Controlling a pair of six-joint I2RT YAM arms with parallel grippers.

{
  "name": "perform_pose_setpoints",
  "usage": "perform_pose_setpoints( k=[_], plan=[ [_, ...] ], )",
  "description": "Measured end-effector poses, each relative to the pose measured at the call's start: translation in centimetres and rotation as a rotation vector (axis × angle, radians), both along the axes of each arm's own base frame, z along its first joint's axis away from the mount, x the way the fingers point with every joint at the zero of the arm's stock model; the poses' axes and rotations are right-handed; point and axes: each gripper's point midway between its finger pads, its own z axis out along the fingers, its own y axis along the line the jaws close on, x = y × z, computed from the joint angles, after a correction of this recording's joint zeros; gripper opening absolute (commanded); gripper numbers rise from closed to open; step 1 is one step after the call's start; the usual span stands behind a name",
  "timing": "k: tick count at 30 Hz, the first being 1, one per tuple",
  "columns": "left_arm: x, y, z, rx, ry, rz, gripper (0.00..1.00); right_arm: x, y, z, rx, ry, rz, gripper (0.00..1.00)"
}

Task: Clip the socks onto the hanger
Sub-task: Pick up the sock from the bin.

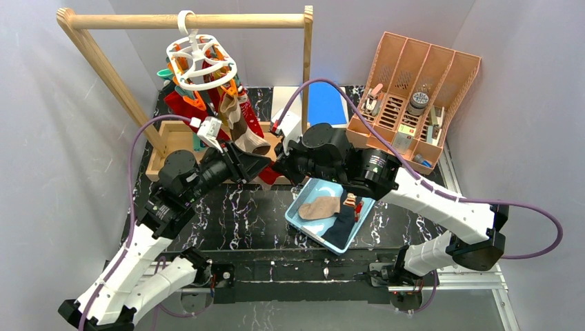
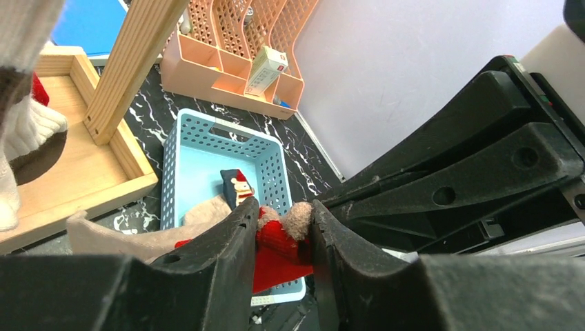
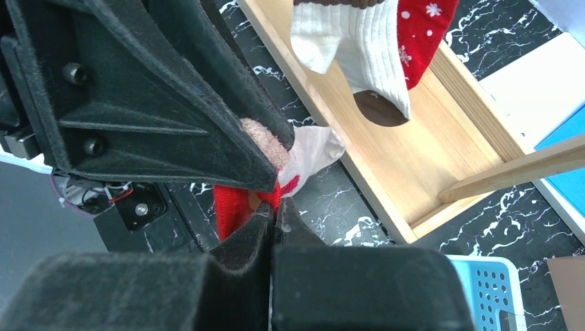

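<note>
I pinch the red sock crosswise at its fuzzy cuff with my left gripper, so it should open, turn and take the sock (image 2: 281,265) by the side of its cuff before clipping.
The white ring hanger (image 1: 201,61) with orange and teal clips hangs from the wooden rail (image 1: 186,21). Red and tan socks (image 1: 238,114) hang from its clips. My left gripper (image 1: 261,165) and right gripper (image 1: 281,165) meet tip to tip below the hanger, both shut on one red sock (image 1: 270,176) with a fuzzy tan cuff. In the left wrist view my left gripper (image 2: 284,210) pinches this red sock (image 2: 279,248). In the right wrist view my right gripper (image 3: 276,207) pinches the red sock (image 3: 231,207) at its edge.
A blue basket (image 1: 303,203) holds a tan sock (image 1: 321,207) and a navy sock (image 1: 341,224). A wooden tray (image 1: 169,141) lies under the rail. An orange organizer (image 1: 414,96) stands at back right. A white and brown hung sock (image 3: 365,48) dangles nearby.
</note>
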Motion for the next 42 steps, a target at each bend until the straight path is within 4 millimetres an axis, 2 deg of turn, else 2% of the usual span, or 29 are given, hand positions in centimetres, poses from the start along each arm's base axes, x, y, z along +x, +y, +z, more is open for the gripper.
perform_pose_setpoints(
  k=[4, 9, 16, 22, 29, 35, 36, 40, 42],
  plan=[
    [-0.3, 0.2, 0.3, -0.005, -0.014, -0.003, 0.45, 0.3, 0.0, 0.2, 0.006, -0.009, -0.019, 0.01],
    [-0.8, 0.3, 0.7, -0.013, -0.025, -0.014, 0.46, 0.6, 0.0, 0.5, 0.018, -0.016, -0.041, 0.01],
    [-1.0, 0.2, 0.7, -0.012, -0.027, -0.027, 0.16, 0.7, 0.0, 0.5, 0.026, -0.005, -0.051, 0.01],
    [-1.2, 0.2, 0.7, -0.007, -0.031, -0.037, 0.05, 1.2, -0.3, 1.0, 0.046, -0.019, -0.090, 0.01],
    [-2.5, 0.1, 1.0, -0.018, -0.044, -0.084, 0.18, 1.3, -1.3, 2.1, 0.095, -0.030, -0.129, 0.01],
    [-3.3, 0.2, 0.9, -0.015, -0.047, -0.110, 0.25, 1.7, -1.6, 1.8, 0.086, -0.036, -0.153, 0.01],
    [-3.4, 0.3, 0.9, -0.014, -0.050, -0.111, 0.28, 1.7, -1.6, 1.7, 0.084, -0.036, -0.154, 0.01],
    [-3.8, 0.6, 1.1, -0.008, -0.074, -0.110, 0.55, 1.4, -1.6, 1.8, 0.086, -0.036, -0.137, 0.01],
    [-4.0, 0.9, 1.4, -0.006, -0.098, -0.104, 0.64, 1.1, -1.6, 2.0, 0.088, -0.034, -0.118, 0.01]
  ],
)
